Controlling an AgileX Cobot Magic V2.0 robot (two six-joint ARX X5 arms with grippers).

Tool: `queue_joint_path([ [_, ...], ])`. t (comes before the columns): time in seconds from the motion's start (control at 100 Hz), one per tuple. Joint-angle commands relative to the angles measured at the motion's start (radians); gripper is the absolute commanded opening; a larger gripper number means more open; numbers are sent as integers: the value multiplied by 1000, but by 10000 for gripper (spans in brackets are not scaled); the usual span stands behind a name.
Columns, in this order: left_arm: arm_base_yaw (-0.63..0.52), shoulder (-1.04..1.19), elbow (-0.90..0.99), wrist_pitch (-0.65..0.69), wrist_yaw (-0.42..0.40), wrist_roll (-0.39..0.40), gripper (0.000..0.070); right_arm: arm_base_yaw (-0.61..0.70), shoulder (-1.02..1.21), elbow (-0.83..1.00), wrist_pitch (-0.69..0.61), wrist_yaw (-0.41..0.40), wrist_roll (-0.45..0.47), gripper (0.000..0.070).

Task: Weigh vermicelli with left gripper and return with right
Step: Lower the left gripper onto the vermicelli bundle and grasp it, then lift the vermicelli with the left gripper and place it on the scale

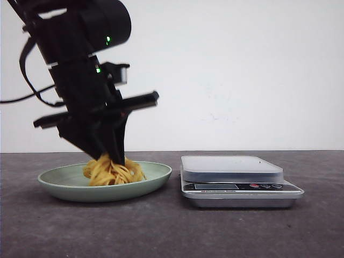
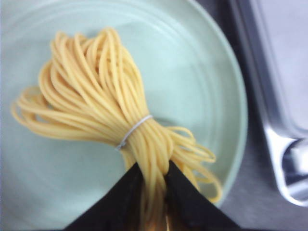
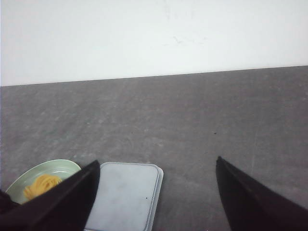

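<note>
My left gripper has the vermicelli. It will let go of it on the middle of the silver kitchen scale's bare platform (image 1: 239, 161).
A yellow vermicelli bundle (image 1: 112, 171) tied with a white band lies on a pale green plate (image 1: 156, 174) at the left of the table. My left gripper (image 1: 112, 157) reaches down into the plate and is shut on the vermicelli (image 2: 103, 96), its black fingers (image 2: 185, 197) pinching the strands near the band. A silver kitchen scale (image 1: 234, 167) stands to the right of the plate, its platform bare. My right gripper (image 3: 156, 166) hangs open high above the table, with the scale (image 3: 127, 195) and the plate (image 3: 29, 178) below it.
A dark grey table (image 1: 172, 231) runs back to a white wall (image 1: 242, 70). The scale's edge (image 2: 269, 96) lies close beside the plate's rim (image 2: 238, 125). The left arm's black body (image 1: 80, 64) towers over the plate.
</note>
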Motion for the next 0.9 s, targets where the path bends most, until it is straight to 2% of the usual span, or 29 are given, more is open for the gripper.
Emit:
queue_joint_path([
  [0.0,-14,-54,56,21,11,25,10,3,3,19,11,-4,-8,482],
  [0.07,-14,-100,87,21,89,26,10,3,3,19,14,3,-10,483],
  [0.2,-19,-127,148,93,318,66,10,3,3,19,29,15,-8,483],
  [0.26,-29,-120,167,153,372,80,10,3,3,19,37,14,-6,483],
  [0.4,-58,-61,203,246,382,76,10,3,3,19,46,14,-5,483],
  [0.52,-72,24,227,278,429,77,10,3,3,19,51,15,-6,483],
  [0.79,-100,221,237,425,410,80,10,3,3,19,48,14,-6,483],
  [0.89,-99,281,237,440,410,80,10,3,3,19,48,14,-6,483],
])
